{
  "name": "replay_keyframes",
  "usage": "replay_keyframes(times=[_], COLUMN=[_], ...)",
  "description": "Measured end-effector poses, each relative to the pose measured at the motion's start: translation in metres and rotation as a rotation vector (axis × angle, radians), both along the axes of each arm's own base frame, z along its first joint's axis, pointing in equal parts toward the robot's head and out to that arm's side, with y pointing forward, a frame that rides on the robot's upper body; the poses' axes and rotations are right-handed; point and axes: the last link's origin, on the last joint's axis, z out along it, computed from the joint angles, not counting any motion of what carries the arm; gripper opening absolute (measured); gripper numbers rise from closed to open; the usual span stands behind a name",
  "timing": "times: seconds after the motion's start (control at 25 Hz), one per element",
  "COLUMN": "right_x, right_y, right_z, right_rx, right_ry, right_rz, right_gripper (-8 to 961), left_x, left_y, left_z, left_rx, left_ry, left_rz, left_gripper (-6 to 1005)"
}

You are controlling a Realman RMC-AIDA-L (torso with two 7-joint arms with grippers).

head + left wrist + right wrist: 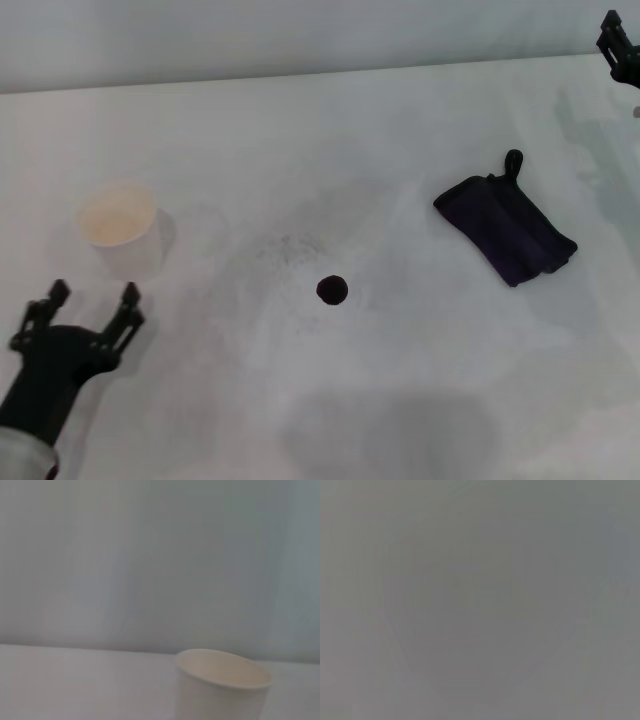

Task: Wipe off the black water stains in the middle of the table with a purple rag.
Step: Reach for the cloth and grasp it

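Note:
My right gripper is going to close on the middle of the folded purple rag (510, 217), slightly in from the rag's corner that has the loop.
A small round black water stain (332, 290) marks the middle of the white table (400, 400). To its right and farther back lies the dark purple rag (505, 228), folded, with a loop at its far corner. My left gripper (91, 293) hovers at the near left with its two fingers spread open and nothing between them. Only a dark piece of my right gripper (620, 45) shows at the far right top edge, well beyond the rag. The right wrist view is a blank grey.
A white paper cup (121, 228) stands upright just beyond my left gripper; the left wrist view shows the paper cup (222, 685) close by. Faint grey speckled smudges (285, 248) lie behind the stain.

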Motion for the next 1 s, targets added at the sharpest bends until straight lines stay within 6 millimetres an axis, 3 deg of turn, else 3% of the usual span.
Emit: replay_keyframes(times=[0.24, 0.44, 0.72, 1.0], right_x=[-0.002, -0.005, -0.018, -0.046], right_y=[0.000, -0.002, 0.010, 0.044], right_z=[0.003, -0.004, -0.018, -0.011], right_rx=[0.014, -0.043, -0.306, -0.557], right_ry=[-0.005, -0.016, 0.032, -0.108], right_rz=[0.016, 0.049, 0.136, 0.075], right_gripper=[726, 726, 727, 726], left_x=[-0.008, -0.015, -0.017, -0.021], left_y=[-0.029, -0.028, 0.009, 0.052], left_z=[0.026, 0.048, 0.072, 0.103], left_rx=[0.182, 0.313, 0.421, 0.522], left_ry=[-0.069, -0.080, -0.052, -0.021], left_rz=[0.026, 0.046, 0.034, 0.025], left_gripper=[882, 882, 882, 882])
